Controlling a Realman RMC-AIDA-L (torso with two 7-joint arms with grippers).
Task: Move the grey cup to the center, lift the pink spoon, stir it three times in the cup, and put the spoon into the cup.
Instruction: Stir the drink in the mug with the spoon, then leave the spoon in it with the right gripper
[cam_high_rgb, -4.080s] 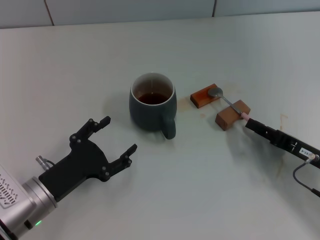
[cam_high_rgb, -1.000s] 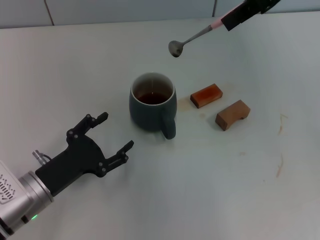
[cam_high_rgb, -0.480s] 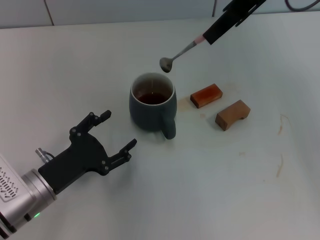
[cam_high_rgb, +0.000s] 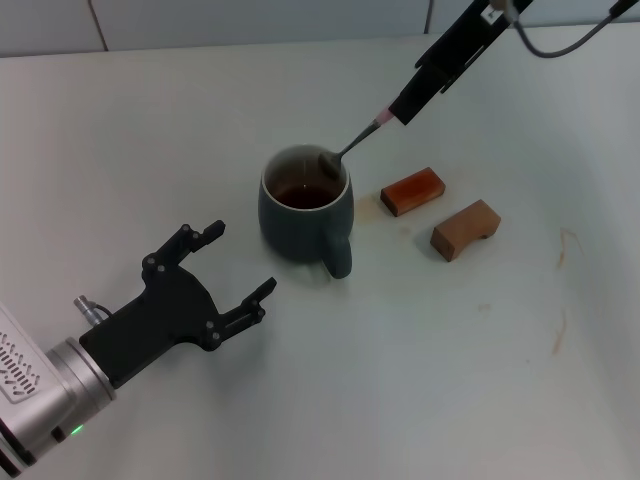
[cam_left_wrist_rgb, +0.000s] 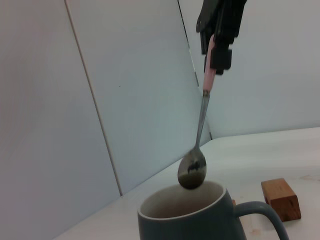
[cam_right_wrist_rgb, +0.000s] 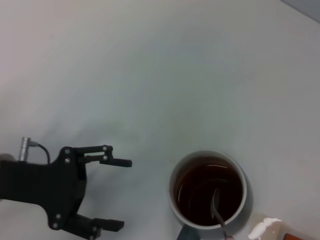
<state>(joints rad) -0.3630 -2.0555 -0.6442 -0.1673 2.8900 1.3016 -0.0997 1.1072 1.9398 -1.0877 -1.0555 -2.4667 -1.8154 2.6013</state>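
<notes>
The robot's right gripper should release the pink spoon inside the grey cup (cam_high_rgb: 335, 179) (cam_right_wrist_rgb: 219, 206), against the cup's rim on the side facing the reddish block.
The grey cup (cam_high_rgb: 295, 225) stands mid-table with dark brown liquid inside and its handle toward me. My right gripper (cam_high_rgb: 397, 108) is shut on the pink handle of the pink spoon (cam_high_rgb: 352, 145), which slants down so that its metal bowl hangs at the cup's mouth, just above the far right rim. The left wrist view shows the spoon (cam_left_wrist_rgb: 199, 130) hanging from the right gripper (cam_left_wrist_rgb: 218, 59) over the cup (cam_left_wrist_rgb: 200, 220). The right wrist view looks down on the cup (cam_right_wrist_rgb: 176, 172) and spoon (cam_right_wrist_rgb: 217, 209). My left gripper (cam_high_rgb: 236, 260) is open and empty on the near left of the cup.
Two brown blocks lie right of the cup, one reddish (cam_high_rgb: 412, 190) and one lighter (cam_high_rgb: 465, 229). A block also shows in the left wrist view (cam_left_wrist_rgb: 281, 198). A wall of pale panels runs along the table's far edge. The left gripper (cam_right_wrist_rgb: 121, 194) shows in the right wrist view.
The right gripper has lifted the spoon off the two blocks, carried it behind the cup and lowered it left and down to the cup's mouth. The left arm has barely moved.
</notes>
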